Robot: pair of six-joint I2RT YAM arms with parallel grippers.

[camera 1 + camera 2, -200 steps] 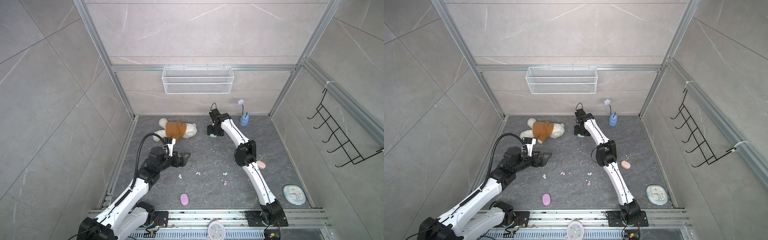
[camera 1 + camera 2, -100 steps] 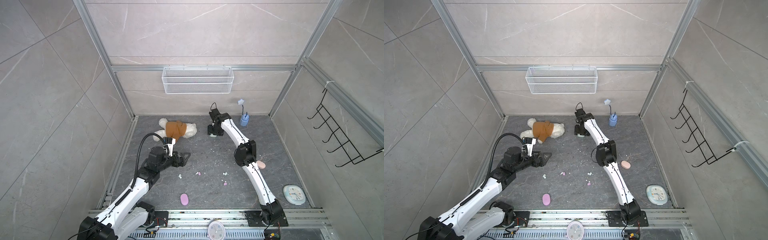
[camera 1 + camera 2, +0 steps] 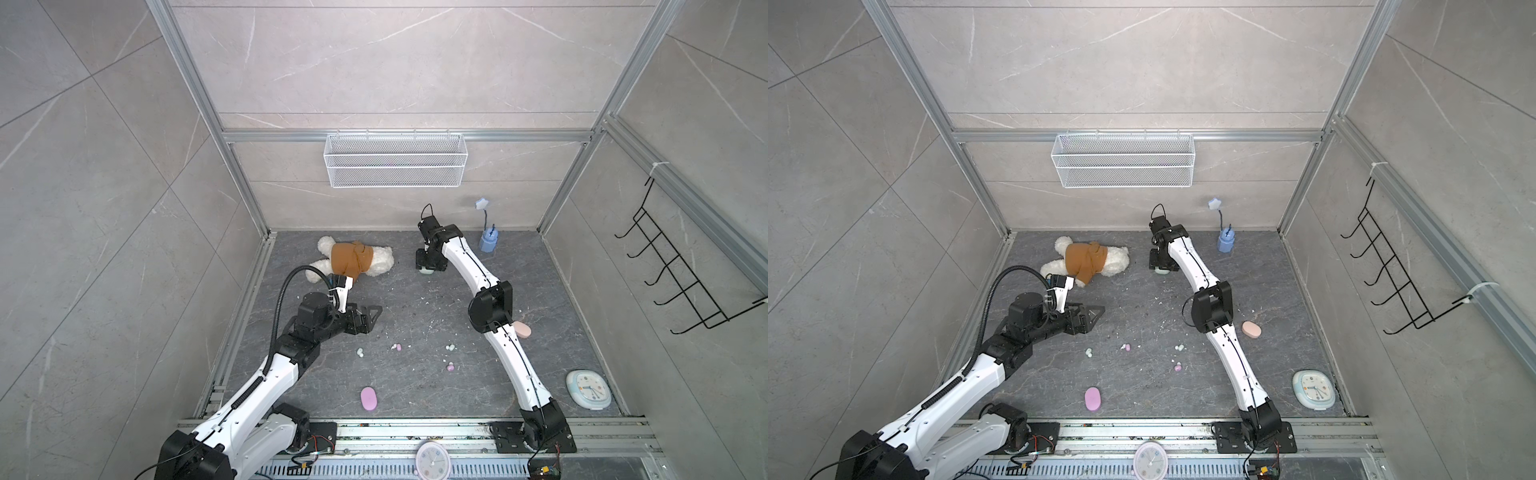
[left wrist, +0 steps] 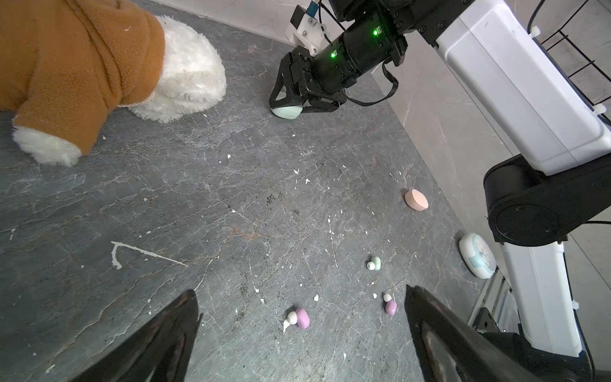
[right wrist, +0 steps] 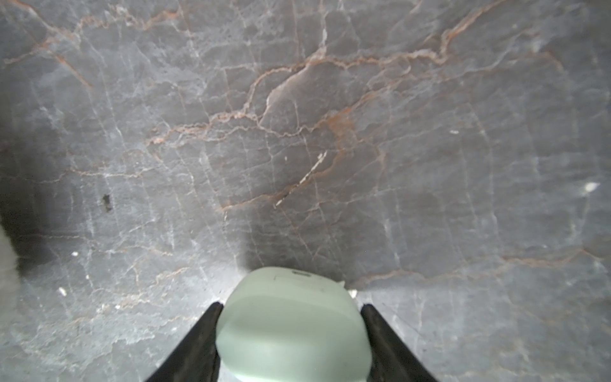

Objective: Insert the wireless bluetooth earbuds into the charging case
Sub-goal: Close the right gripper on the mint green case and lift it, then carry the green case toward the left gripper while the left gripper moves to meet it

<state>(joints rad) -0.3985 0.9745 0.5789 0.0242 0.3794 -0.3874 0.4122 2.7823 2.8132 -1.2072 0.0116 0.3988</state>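
Observation:
The charging case's loose end (image 4: 287, 112) sticks out of my right gripper's fingers, and my left gripper needs to close on it next.
Several tiny earbuds lie loose mid-floor: a mint earbud (image 3: 360, 353), a lilac earbud (image 3: 397, 347) (image 4: 302, 318), another mint earbud (image 3: 449, 347) (image 4: 374, 263) and another lilac earbud (image 3: 450, 367) (image 4: 390, 307). Near the back wall my right gripper (image 3: 427, 266) (image 5: 291, 305) is shut on the closed mint green charging case (image 5: 292, 324) (image 4: 287, 111), which rests on the floor, a finger against each side. My left gripper (image 3: 362, 319) (image 4: 299, 292) hovers wide open and empty left of the earbuds. A lilac case (image 3: 369, 399) and a peach case (image 3: 522, 329) lie apart.
A teddy bear in a brown jumper (image 3: 353, 259) lies at the back left. A blue stand with a star (image 3: 488, 241) is at the back right and a pale blue clock (image 3: 588, 388) at the front right. White specks litter the floor. A wire basket (image 3: 392, 160) hangs on the back wall.
The right gripper's jaws have narrowed round the mint green case. Neither arm has visibly shifted and the left gripper stays wide open.

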